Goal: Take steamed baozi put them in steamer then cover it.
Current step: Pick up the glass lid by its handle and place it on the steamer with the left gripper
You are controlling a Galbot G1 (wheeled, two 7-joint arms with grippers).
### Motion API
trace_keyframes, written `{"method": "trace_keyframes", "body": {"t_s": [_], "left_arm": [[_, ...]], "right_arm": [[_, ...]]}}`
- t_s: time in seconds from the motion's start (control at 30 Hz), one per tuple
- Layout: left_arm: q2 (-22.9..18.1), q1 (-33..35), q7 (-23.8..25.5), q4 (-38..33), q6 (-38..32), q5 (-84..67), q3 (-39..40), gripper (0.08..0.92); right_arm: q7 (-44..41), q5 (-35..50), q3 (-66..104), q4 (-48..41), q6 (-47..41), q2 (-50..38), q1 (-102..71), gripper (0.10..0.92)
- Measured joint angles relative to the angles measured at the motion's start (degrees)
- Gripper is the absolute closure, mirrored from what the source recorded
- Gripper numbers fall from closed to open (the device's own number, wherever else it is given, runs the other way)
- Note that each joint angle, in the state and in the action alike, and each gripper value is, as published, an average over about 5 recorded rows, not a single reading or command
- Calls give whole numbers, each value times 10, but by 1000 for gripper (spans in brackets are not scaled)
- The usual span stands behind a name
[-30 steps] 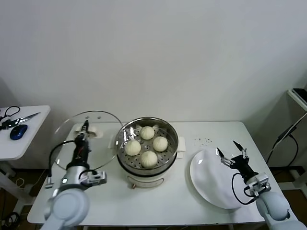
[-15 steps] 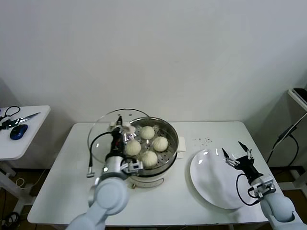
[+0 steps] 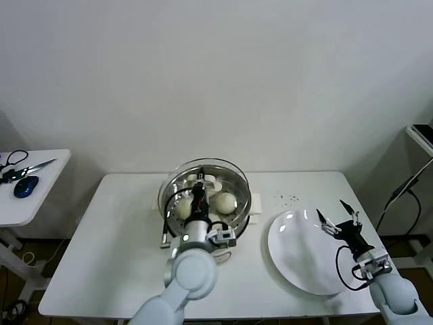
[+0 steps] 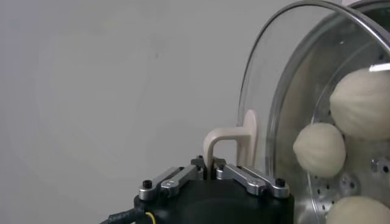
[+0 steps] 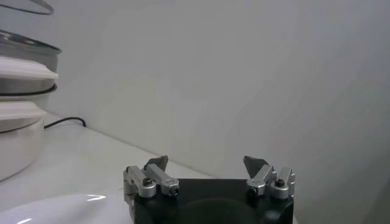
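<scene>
My left gripper is going to release the glass cover flat on top of the steamer's round rim, over the baozi (image 3: 207, 202).
The clear glass cover (image 3: 220, 172) hangs just above the steamer (image 3: 243, 210), roughly centred on it. My left gripper (image 3: 198, 193) is shut on the cover's cream handle (image 4: 226, 139). Baozi (image 3: 226, 202) lie in the steel basket under the glass; another (image 3: 183, 207) shows beside my wrist. The left wrist view shows three baozi (image 4: 320, 149) behind the cover (image 4: 286, 91). My right gripper (image 3: 338, 220) is open and empty above the right edge of the white plate (image 3: 298, 257); its own view (image 5: 207, 165) shows the jaws wide apart.
The white plate lies right of the steamer. Dark crumbs (image 3: 287, 198) lie behind it. A side table (image 3: 27, 196) at far left holds scissors (image 3: 20, 166) and a blue mouse (image 3: 26, 185). The cooker base (image 5: 15, 137) shows far off in the right wrist view.
My left gripper has carried the cover from the table's left side rightwards to over the steamer. My right gripper has drifted slightly right, still open.
</scene>
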Motion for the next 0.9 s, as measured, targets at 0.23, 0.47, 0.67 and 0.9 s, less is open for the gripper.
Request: {"method": "trace_keyframes", "body": {"t_s": [0.23, 0.47, 0.67, 0.9], "left_arm": [[-14, -5, -7, 32, 0, 13, 5, 851], [-16, -7, -10, 55, 0, 19, 5, 851], [-17, -9, -13, 64, 0, 18, 8, 851], [-19, -13, -18, 76, 0, 14, 10, 851]], "right_arm": [[-1, -1, 1, -3, 1, 0, 2, 203], [-4, -6, 2, -8, 5, 1, 2, 203], [-6, -10, 2, -9, 6, 3, 4, 203], [-7, -14, 3, -9, 8, 4, 4, 203]]}}
